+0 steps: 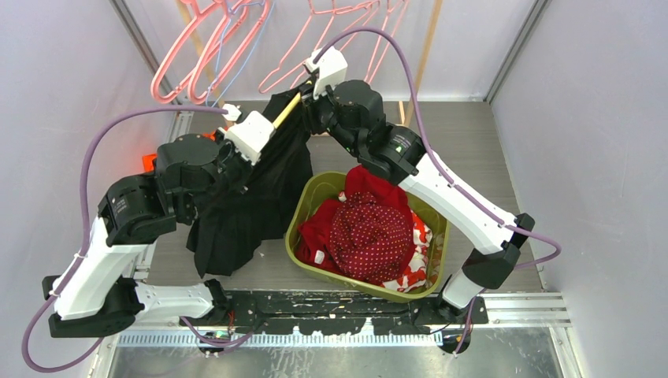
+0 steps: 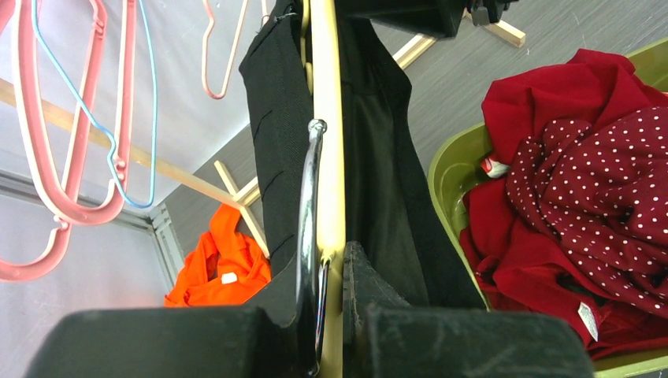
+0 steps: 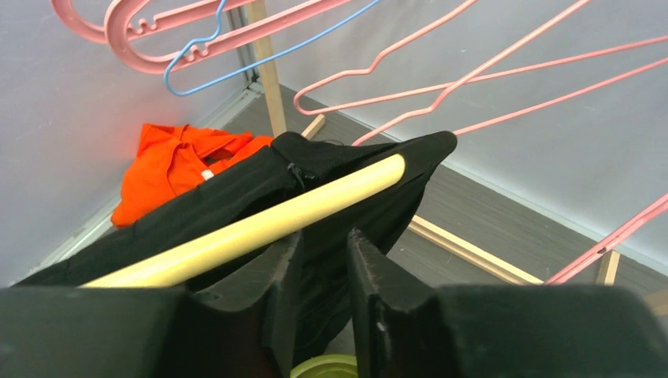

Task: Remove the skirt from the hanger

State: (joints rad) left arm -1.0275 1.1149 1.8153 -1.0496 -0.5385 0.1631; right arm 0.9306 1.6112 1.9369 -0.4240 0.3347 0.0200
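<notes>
The skirt wraps the hanger's tip while the right gripper's fingers sit farther back under the hanger's bar, so the right gripper will open and take the skirt's fold [image 3: 402, 193] by the hanger's tip.
A black skirt [image 1: 252, 197] hangs from a pale wooden hanger [image 1: 285, 110] held up over the table, left of the bin. My left gripper [image 2: 323, 260] is shut on the hanger bar [image 2: 327, 94] next to its metal hook [image 2: 309, 205], with the skirt [image 2: 276, 118] draped on both sides. My right gripper [image 3: 324, 240] is at the hanger's far end [image 3: 260, 224]. Its jaws stand a narrow gap apart, just under the bar, with a fold of the skirt [image 3: 354, 157] in and beyond the gap.
A green bin [image 1: 303, 205] holding red clothes [image 1: 370, 228] sits under and right of the skirt. An orange garment [image 3: 173, 161] lies in the back left corner. Pink and blue wire hangers [image 1: 205, 47] hang on a wooden rack [image 3: 465, 248] at the back.
</notes>
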